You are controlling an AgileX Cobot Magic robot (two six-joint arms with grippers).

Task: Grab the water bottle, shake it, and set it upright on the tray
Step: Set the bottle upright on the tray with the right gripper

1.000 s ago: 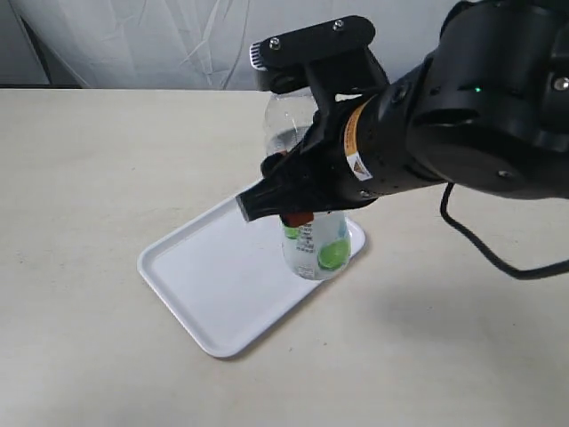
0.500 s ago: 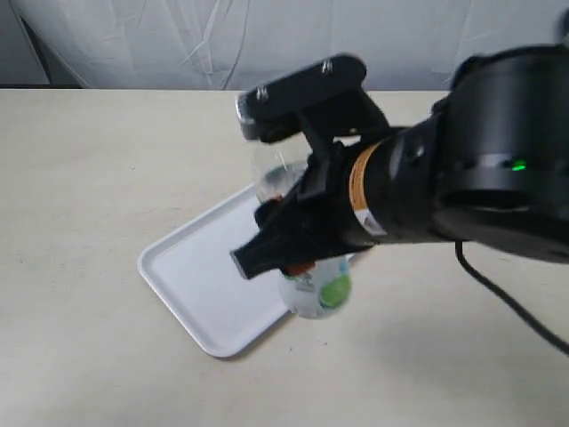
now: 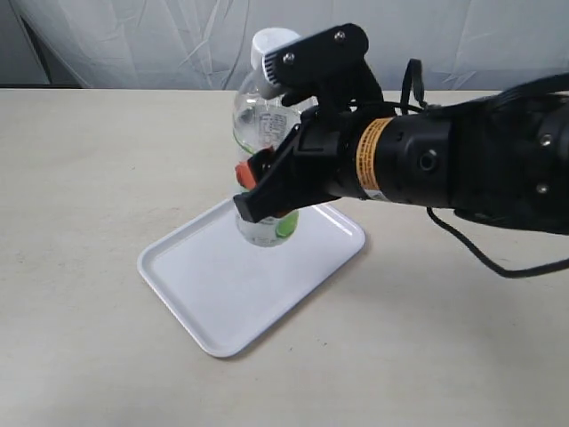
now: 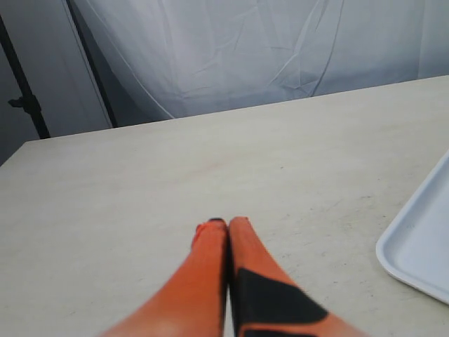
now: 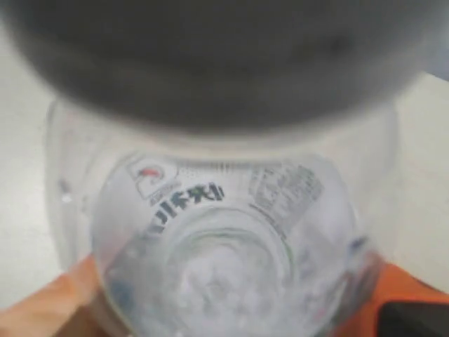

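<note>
Next, my right gripper sets the water bottle upright and lets go of it near the middle of the white tray [image 3: 255, 262], slightly toward the backdrop.
The water bottle [image 3: 260, 124], clear with a white cap and a white label with a green mark, hangs upright in the air above the white tray [image 3: 213, 294]. My right gripper [image 3: 267, 187] is shut on its middle, orange fingers on both sides. In the right wrist view the water bottle [image 5: 224, 239] fills the picture between orange fingers [image 5: 56, 309]. My left gripper [image 4: 228, 226] is shut and empty over the bare table, with the tray [image 4: 421, 253] corner off to one side. It does not show in the exterior view.
The beige table [image 3: 89, 160] stretches around the tray. A white cloth backdrop [image 3: 133, 44] hangs behind it. A black cable [image 3: 498, 262] trails from the right arm over the table.
The right gripper has carried the bottle up and to the left from its low point by the tray's near right edge. The bottle's cap now shows above the arm.
</note>
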